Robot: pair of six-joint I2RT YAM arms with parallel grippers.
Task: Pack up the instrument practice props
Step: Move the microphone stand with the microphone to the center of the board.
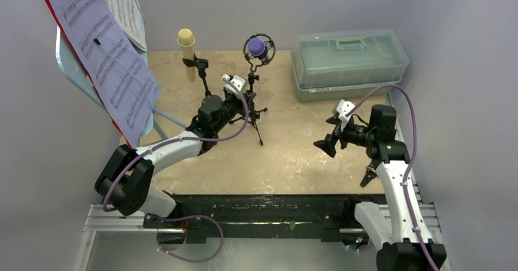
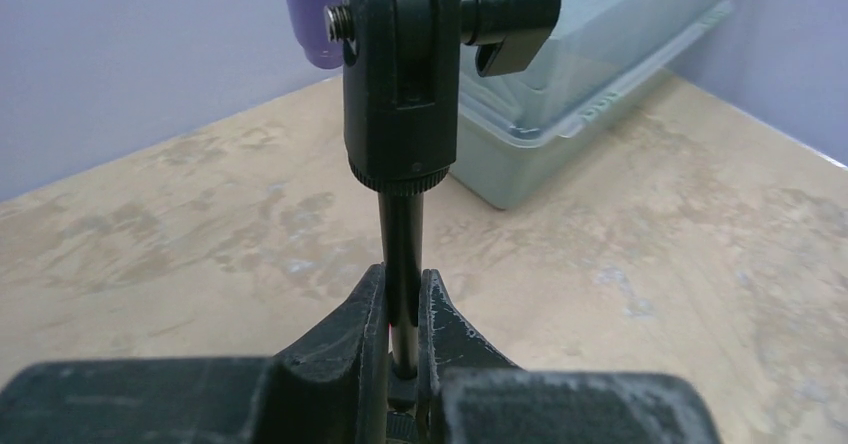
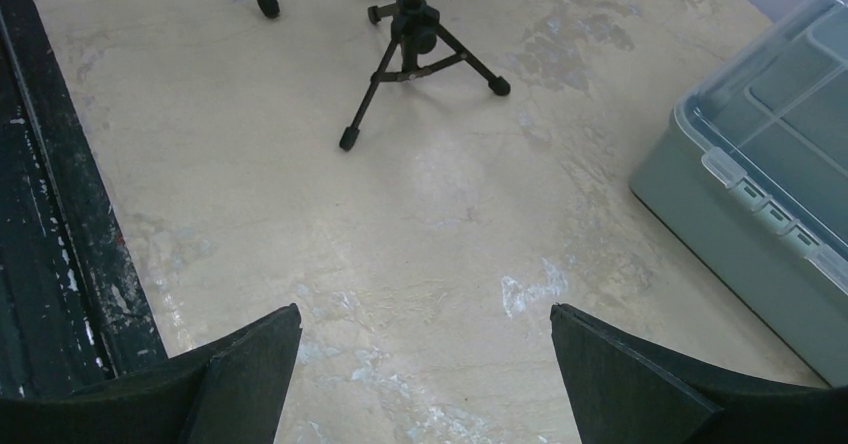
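Next, my left gripper releases the holder of the purple microphone on the bare table midway (image 1: 290, 149) between the plastic box and the black rail.
The purple microphone (image 1: 257, 47) sits in a black mic holder (image 1: 253, 94) on a small tripod at mid table. My left gripper (image 1: 243, 95) is shut on that holder's thin stem (image 2: 402, 264), just under its black clamp head. The cream microphone (image 1: 187, 44) stands in the second black holder (image 1: 201, 75) to the left. The light-blue music rest (image 1: 73, 69) at the far left carries the sheet music (image 1: 107, 57) with the red folder's edge (image 1: 61, 36) behind it. My right gripper (image 1: 325, 141) is open and empty above bare table. The tripod legs (image 3: 418, 59) show in the right wrist view.
The translucent grey-green plastic box (image 1: 348, 60) with a handle stands closed at the back right, and its corner shows in the right wrist view (image 3: 770, 194). A small black object (image 1: 369, 176) lies by the right arm. A black rail (image 1: 269, 209) runs along the near edge.
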